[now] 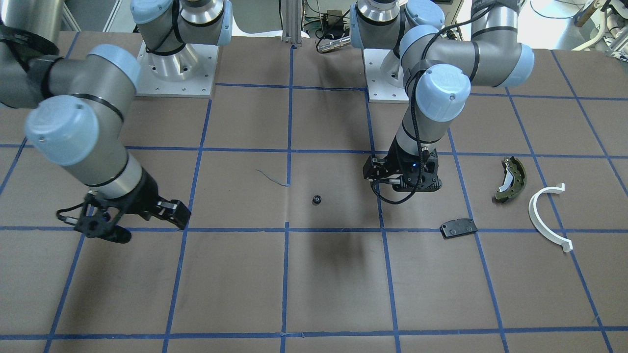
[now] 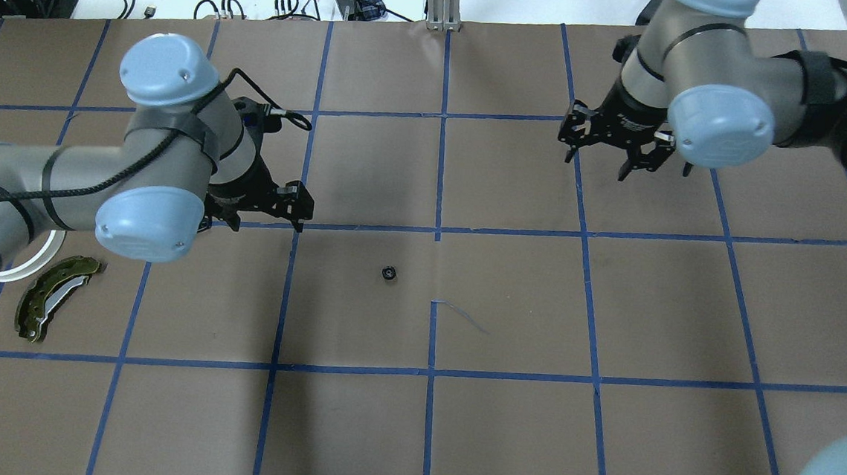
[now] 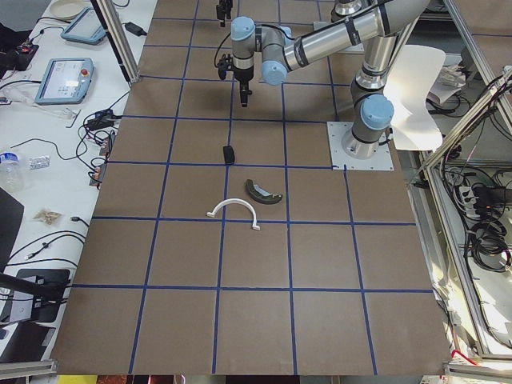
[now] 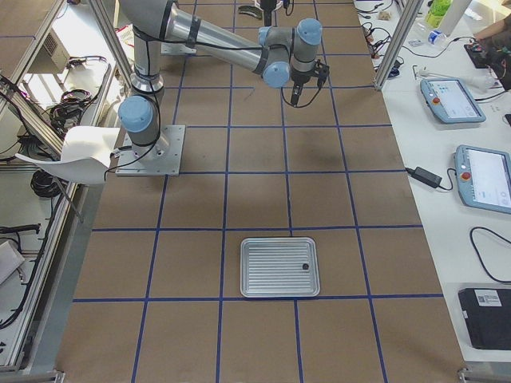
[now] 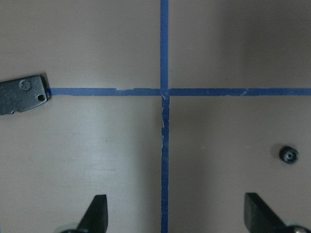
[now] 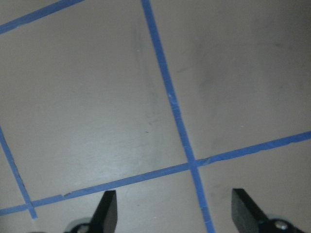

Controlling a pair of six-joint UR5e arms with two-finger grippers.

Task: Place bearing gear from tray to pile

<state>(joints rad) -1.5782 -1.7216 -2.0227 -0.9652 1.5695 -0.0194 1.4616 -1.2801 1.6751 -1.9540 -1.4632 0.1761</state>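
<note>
My left gripper will close on the toothed sides [image 1: 316,200] [image 5: 288,155] of the small black bearing gear that is lying on the brown table, between the arms.
The bearing gear [image 1: 317,199] is a small black toothed ring lying on the brown table between the arms; it also shows in the overhead view [image 2: 389,273] and at the right of the left wrist view [image 5: 289,155]. My left gripper [image 1: 409,186] is open and empty, pointing down between the gear and the pile. The pile holds an olive-green brake shoe [image 1: 511,179], a white half-ring [image 1: 544,215] and a flat black plate [image 1: 458,227]. My right gripper [image 1: 152,225] is open and empty over bare table. The tray [image 4: 279,267] shows only in the exterior right view.
A small dark part [image 4: 304,266] lies in the metal tray, far out on the robot's right end of the table. Blue tape lines grid the brown table [image 2: 508,303]. The arm bases [image 1: 176,68] stand at the robot's edge.
</note>
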